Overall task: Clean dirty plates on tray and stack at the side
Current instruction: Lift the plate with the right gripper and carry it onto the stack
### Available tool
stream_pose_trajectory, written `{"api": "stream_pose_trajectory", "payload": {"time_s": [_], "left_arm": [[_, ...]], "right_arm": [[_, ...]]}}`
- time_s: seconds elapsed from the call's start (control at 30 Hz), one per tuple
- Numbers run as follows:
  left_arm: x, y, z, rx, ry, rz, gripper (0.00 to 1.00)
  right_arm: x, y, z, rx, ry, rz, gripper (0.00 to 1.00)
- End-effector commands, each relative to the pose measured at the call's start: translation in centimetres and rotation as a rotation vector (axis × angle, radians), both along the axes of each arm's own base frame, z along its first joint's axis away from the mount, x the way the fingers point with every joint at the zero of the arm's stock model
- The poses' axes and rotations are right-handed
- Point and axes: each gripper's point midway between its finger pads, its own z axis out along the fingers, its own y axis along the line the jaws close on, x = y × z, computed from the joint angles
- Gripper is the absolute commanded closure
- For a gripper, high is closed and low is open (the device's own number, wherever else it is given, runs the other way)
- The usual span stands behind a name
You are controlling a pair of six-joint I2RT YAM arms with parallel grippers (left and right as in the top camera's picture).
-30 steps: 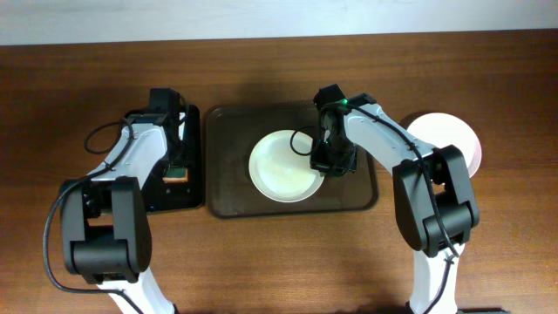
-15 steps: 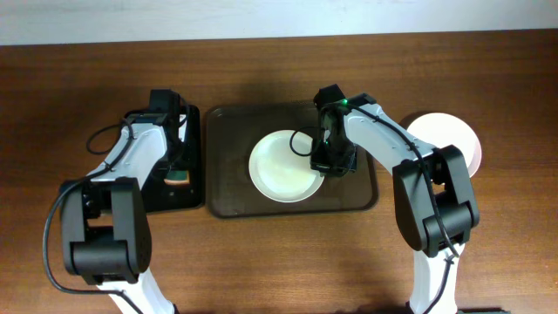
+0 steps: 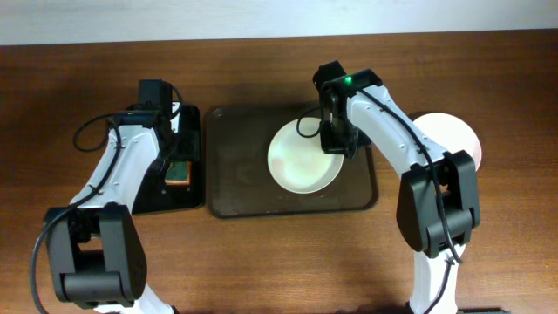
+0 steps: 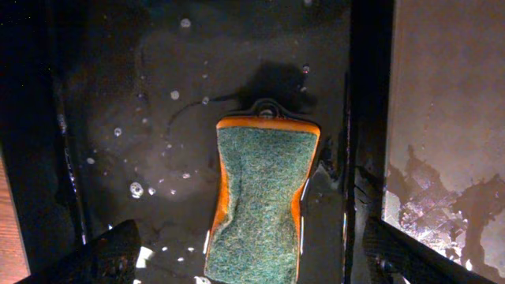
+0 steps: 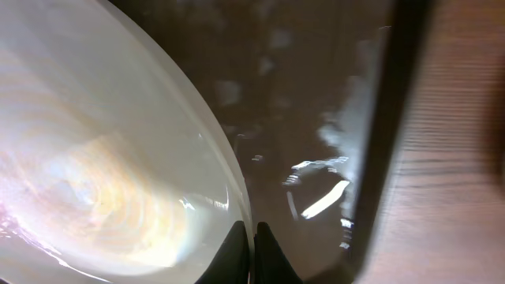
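Note:
Next, I release the plate with my right gripper on top of the clean white plates [image 3: 439, 148] beside the brown tray.
A white plate [image 3: 301, 158] is held over the dark brown tray [image 3: 231, 170], toward its right side. My right gripper [image 3: 336, 144] is shut on the plate's right rim; the right wrist view shows the fingertips [image 5: 252, 237] pinching the rim of the plate [image 5: 95, 158]. A green and orange sponge [image 3: 178, 171] lies in a small black wet tray [image 3: 193, 131] at the left. My left gripper [image 4: 252, 260] is open above the sponge [image 4: 264, 201], fingers wide on either side, not touching it.
Another white plate [image 3: 453, 139] sits on the wooden table to the right of the brown tray. The black sponge tray stands just left of the brown tray. The back wall edge runs along the top.
My right gripper has lifted and carried the plate to the right over the tray. My left arm has drawn back from the sponge, which now lies uncovered.

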Motion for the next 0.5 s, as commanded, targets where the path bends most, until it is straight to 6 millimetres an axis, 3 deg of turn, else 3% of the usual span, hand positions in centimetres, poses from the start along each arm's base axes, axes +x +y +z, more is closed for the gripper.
{"api": "stream_pose_trajectory", "payload": {"time_s": [0.0,0.23,0.47], "left_arm": [[0.2,0.0,0.7,-0.012,-0.02,0.005,0.09],[0.2,0.0,0.7,-0.012,-0.02,0.005,0.06],[0.2,0.0,0.7,-0.012,-0.02,0.005,0.05]], "right_arm": [[1.9,-1.4,5.3,-0.091,-0.157,0.022,0.96],[3.0,-3.1,11.3,-0.224,-0.333,0.019,0.96],[3.2,-3.5,16.1,-0.538,-0.506,0.105,0.96]]}}
